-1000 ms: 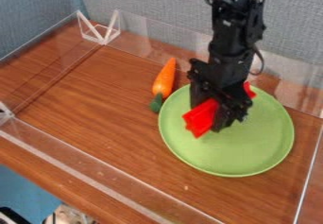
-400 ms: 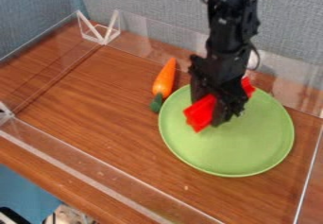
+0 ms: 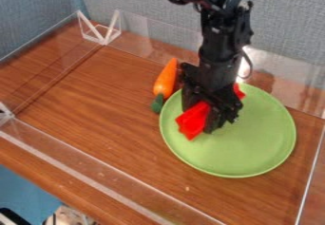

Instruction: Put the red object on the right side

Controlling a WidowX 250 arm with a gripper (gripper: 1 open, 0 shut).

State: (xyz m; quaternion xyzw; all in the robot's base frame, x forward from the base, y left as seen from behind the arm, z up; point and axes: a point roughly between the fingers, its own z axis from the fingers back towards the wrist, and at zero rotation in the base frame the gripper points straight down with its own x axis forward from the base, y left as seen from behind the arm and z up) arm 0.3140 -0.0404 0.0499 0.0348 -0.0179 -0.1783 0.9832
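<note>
Next, my gripper releases the red object near the middle of the green plate [image 3: 221,118]. The red object now hangs tilted over that plate.
The red object [image 3: 193,121], a bright red elongated block, hangs tilted in my gripper [image 3: 207,113], whose black fingers are shut on its upper part. It sits just over the left portion of the green plate [image 3: 260,134]. The gripper points straight down from the black arm [image 3: 219,29]. Part of the block is hidden behind the fingers.
An orange carrot [image 3: 165,76] with a green tip lies on the wooden table [image 3: 89,96] just left of the plate. A clear plastic corner bracket [image 3: 98,25] sits at the back left. Transparent walls edge the table on all sides.
The arm and the held red block have shifted slightly left across the plate. The grip stays shut.
</note>
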